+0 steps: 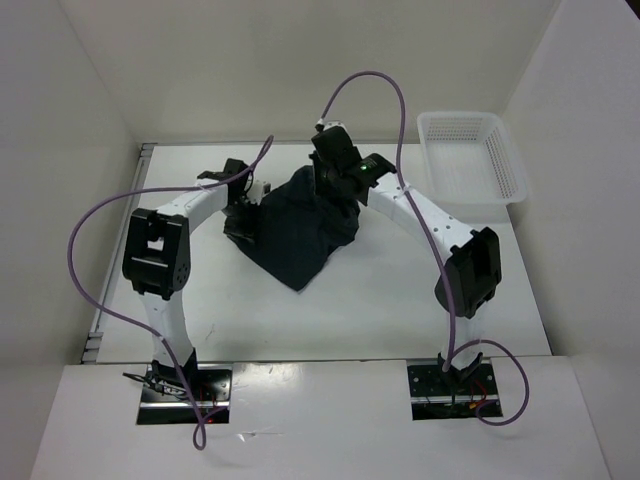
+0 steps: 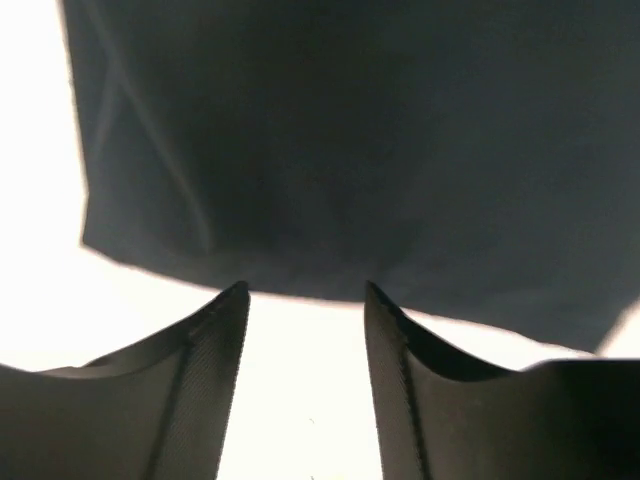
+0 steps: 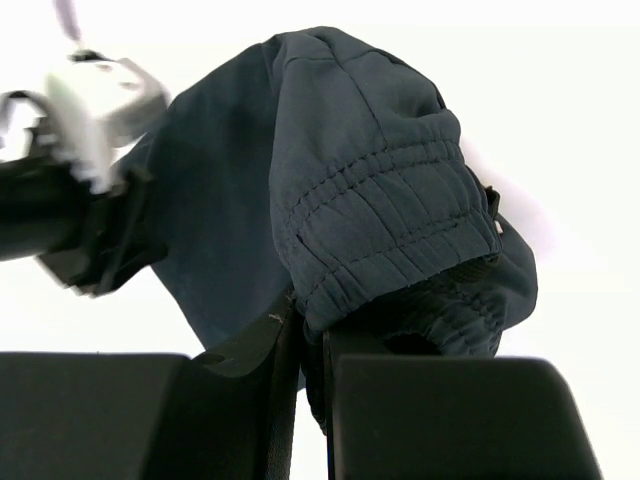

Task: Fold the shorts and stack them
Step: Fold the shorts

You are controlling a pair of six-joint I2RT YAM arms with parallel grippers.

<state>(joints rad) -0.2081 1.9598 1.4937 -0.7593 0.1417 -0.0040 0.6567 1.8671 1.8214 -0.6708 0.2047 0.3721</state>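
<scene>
The hem of the shorts lies beyond the empty fingers of my left gripper, so that gripper should move in and close on it next while my right gripper folds the shorts' waistband (image 3: 388,228) over toward it.
The dark shorts (image 1: 297,228) hang in a bunched heap at the middle of the table, lifted at their far right side. My right gripper (image 1: 336,186) is shut on them; in the right wrist view its jaws (image 3: 310,325) pinch fabric just below the gathered elastic waistband (image 3: 385,215). My left gripper (image 1: 244,204) sits at the shorts' left edge. In the left wrist view its fingers (image 2: 305,292) stand open, with only bright table between them, and the hem of the shorts (image 2: 350,150) lies just past the fingertips.
A white lattice basket (image 1: 472,152) stands at the back right corner of the table (image 1: 380,300). White walls close in the left, back and right sides. Purple cables loop above both arms.
</scene>
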